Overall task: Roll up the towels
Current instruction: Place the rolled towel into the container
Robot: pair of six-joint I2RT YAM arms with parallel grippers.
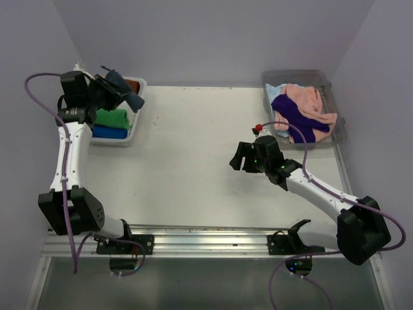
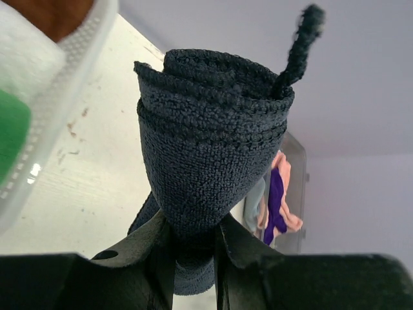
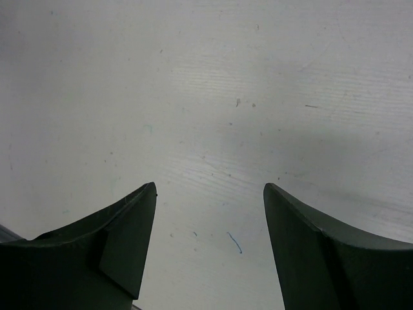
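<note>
My left gripper is holding the rolled dark grey-blue towel above the bin's edge. It will let go of it between the rust-brown towel and the white towel (image 1: 122, 91).
My left gripper (image 1: 121, 90) (image 2: 193, 248) is shut on a rolled dark grey-blue towel (image 1: 129, 92) (image 2: 206, 155) and holds it above the right edge of the left bin (image 1: 134, 132). That bin holds a rolled green towel (image 1: 111, 117), a blue one (image 1: 108, 133) and a rust-brown one (image 1: 134, 84). A white towel (image 2: 26, 58) shows there in the left wrist view. At mid-table my right gripper (image 1: 239, 157) (image 3: 210, 194) stands open over bare table (image 3: 213, 97), with nothing between its fingers.
A clear bin (image 1: 335, 139) at the back right holds loose pink (image 1: 311, 103), purple (image 1: 293, 115) and pale blue (image 1: 274, 90) towels. A rail (image 1: 193, 236) runs along the near edge between the arm bases. Walls close in the back and sides.
</note>
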